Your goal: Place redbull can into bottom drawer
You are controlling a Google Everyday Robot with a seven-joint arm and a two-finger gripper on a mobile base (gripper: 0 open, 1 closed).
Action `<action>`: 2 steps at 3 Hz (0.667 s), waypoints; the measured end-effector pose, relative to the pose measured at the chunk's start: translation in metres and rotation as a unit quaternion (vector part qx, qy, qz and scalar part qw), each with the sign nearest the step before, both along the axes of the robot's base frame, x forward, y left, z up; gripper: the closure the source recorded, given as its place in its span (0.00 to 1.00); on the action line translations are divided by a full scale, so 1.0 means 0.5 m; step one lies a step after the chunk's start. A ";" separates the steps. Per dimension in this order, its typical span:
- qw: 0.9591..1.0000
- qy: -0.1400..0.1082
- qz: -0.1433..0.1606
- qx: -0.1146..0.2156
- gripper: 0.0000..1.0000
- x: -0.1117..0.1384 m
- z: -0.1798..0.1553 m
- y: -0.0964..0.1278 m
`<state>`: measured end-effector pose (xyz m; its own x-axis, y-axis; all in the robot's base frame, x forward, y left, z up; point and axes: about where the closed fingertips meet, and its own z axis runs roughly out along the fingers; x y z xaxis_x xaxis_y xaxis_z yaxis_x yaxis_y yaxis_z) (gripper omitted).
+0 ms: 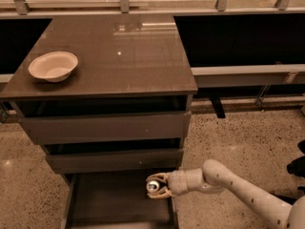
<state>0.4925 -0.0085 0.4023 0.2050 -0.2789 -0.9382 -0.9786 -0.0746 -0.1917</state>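
Next, I should lower the redbull can to the bottom of the dark drawer, beside the rail (158, 203) nearest the white arm. It's too early to open my gripper, as the can is still held well above the drawer's bottom now.
The redbull can (153, 185) shows its shiny silver top, held upright inside the gripper (157, 186). The gripper is shut on the can, with pale fingers (158, 177) above and below it. The can is held over the right side of the bottom drawer (114, 202), well above its dark flat floor; the drawer is pulled out, with thin side rails. The white arm (238, 187) reaches in from the lower right. The can's lower body is hidden by the gripper.
A white bowl (53, 66) stands on the left of the brown cabinet top (119, 51). Two shut upper drawers with grey fronts (105, 127) sit above the open one. Speckled floor (238, 137) lies to the right; a dark object (296, 163) is at the far right edge.
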 end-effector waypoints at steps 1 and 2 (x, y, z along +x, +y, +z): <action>1.000 -0.012 0.012 0.017 1.00 0.032 0.016 -0.037; 1.000 0.013 -0.007 -0.010 1.00 0.031 -0.054 -0.040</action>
